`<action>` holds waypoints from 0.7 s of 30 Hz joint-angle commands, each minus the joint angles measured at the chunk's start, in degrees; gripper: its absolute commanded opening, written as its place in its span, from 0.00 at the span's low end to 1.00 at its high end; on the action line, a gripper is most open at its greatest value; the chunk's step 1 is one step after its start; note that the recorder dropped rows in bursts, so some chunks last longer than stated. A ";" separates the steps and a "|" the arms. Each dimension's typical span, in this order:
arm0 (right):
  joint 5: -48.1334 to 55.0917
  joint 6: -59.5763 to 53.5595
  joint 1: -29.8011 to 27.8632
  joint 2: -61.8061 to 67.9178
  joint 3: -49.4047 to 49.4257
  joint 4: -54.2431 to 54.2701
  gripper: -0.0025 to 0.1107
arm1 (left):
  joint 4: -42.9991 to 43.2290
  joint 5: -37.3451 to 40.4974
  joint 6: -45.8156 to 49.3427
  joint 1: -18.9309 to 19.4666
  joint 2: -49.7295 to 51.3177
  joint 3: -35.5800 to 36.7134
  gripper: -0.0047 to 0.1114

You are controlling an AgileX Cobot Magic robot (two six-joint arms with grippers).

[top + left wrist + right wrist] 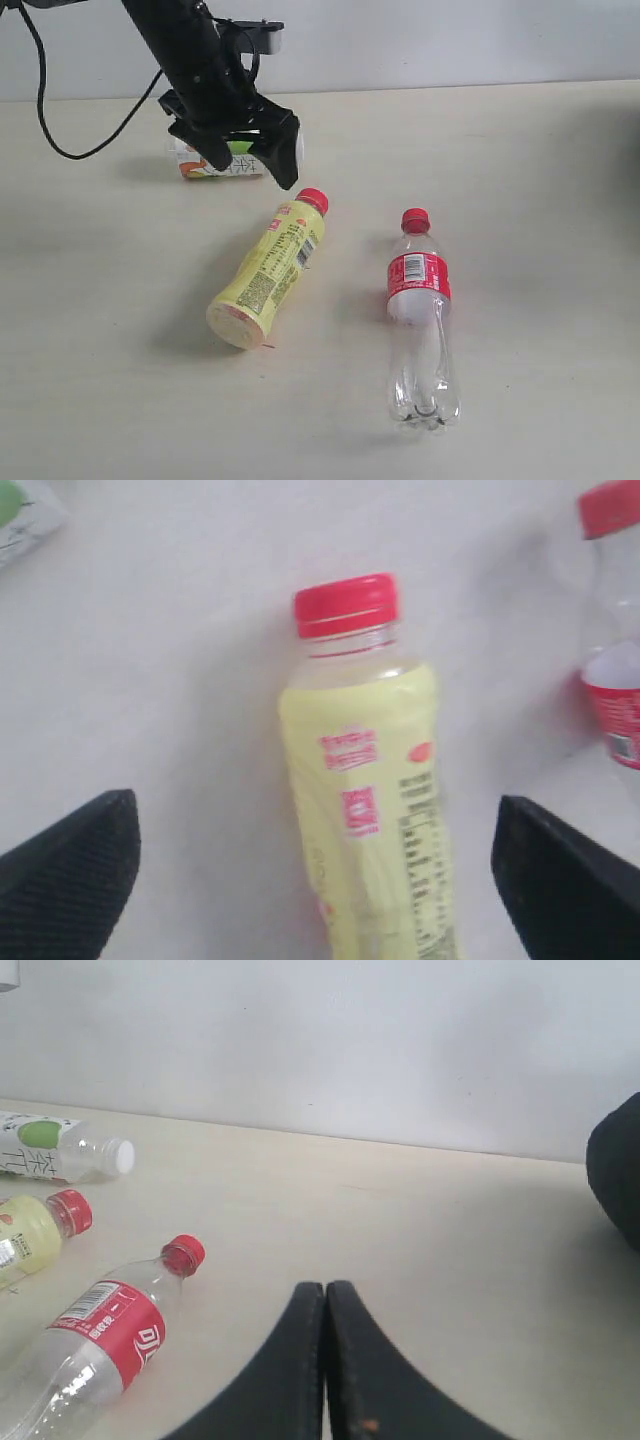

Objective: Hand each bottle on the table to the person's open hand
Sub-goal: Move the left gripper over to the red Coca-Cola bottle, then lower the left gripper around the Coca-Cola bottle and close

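The robot's left gripper should next move to the clear bottle with the red label and close on its body [421,337] just below the label.
Three bottles lie on the table [540,180]. The yellow bottle [265,270] with a red cap points its cap toward the back. To its right lies the clear bottle [420,310] with red cap and label. The bottle with the green-white label [215,165] lies at the back, partly hidden by my left gripper [250,165]. That gripper hangs open above the table near the yellow bottle's cap. In the left wrist view the yellow bottle [365,780] lies between the open gripper's [315,880] spread fingers. My right gripper [325,1295] is shut on nothing. The person's hand is out of view.
The right wrist view shows the white-capped bottle [60,1150], the yellow bottle [40,1225] and the red-labelled bottle [100,1340] off to one side. A dark rounded shape [615,1170] sits at that view's edge. A black cable [70,140] hangs at the back left.
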 commanded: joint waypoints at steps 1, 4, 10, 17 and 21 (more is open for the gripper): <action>-0.26 -0.22 -0.17 -0.34 0.31 -0.26 0.02 | -6.98 0.20 3.91 -2.38 -1.32 0.21 0.82; -0.26 -0.22 -0.17 -0.34 0.31 -0.26 0.02 | -6.75 0.20 3.91 -4.16 -2.03 0.21 0.82; -0.26 -0.22 -0.17 -0.34 0.31 -0.26 0.02 | -7.45 0.20 3.91 -8.41 -3.93 0.97 0.82; -0.26 -0.22 -0.17 -0.34 0.31 -0.26 0.02 | -7.95 0.20 4.96 -13.78 -6.94 7.62 0.75; -0.26 -0.22 -0.17 -0.34 0.31 -0.26 0.02 | -8.35 0.20 4.71 -15.27 -8.30 10.46 0.66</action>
